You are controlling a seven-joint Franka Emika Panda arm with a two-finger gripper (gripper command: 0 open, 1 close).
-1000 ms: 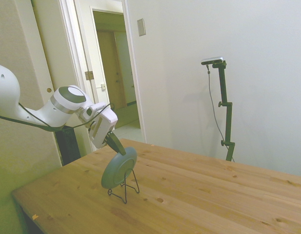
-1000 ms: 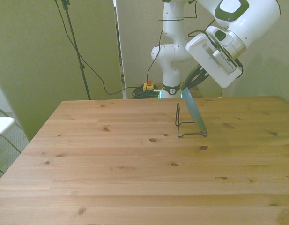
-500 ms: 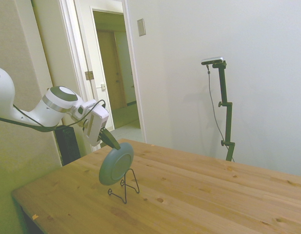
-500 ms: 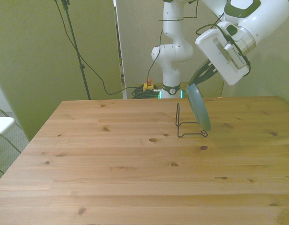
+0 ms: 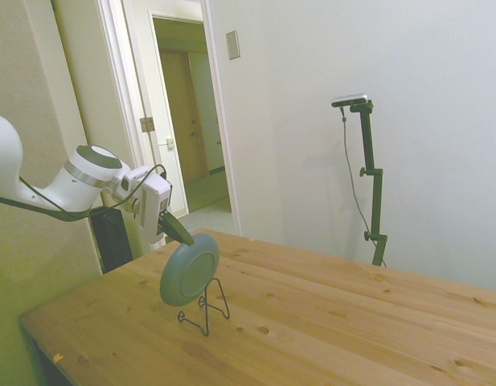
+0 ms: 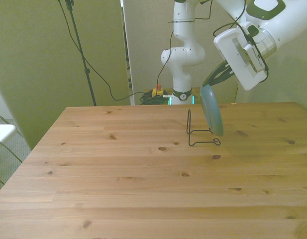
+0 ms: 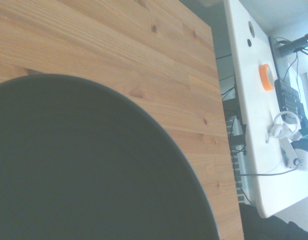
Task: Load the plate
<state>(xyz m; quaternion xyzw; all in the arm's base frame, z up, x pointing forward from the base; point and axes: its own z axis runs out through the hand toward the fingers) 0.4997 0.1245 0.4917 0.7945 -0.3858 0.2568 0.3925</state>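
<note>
The robot's gripper will release the teal plate, standing on edge, on the base wires of the black wire stand [image 6: 206,140].
The teal plate [image 5: 190,269] [image 6: 211,110] hangs on edge in the air, tilted, just above the thin black wire stand [image 5: 206,312] [image 6: 199,133]. My gripper [image 5: 178,232] [image 6: 213,79] is shut on the plate's upper rim, with the white arm reaching in from the side view's left. The plate's lower edge is close over the stand's base on the front view's right side; whether it touches the wire is unclear. In the wrist view the plate [image 7: 89,165] shows as a dark round shape filling the lower left of the picture over the wooden table [image 7: 144,55].
The wooden table [image 6: 143,184] stretches wide toward the front view's left and near edge. In the wrist view a white side table [image 7: 258,115] past the table's edge carries an orange tape roll [image 7: 265,76] and cables. A doorway [image 5: 187,121] stands behind the arm.
The gripper has drawn up and back with the plate, toward the side view's left. The plate, which rested low against the stand, now hangs above it and stands more upright.
</note>
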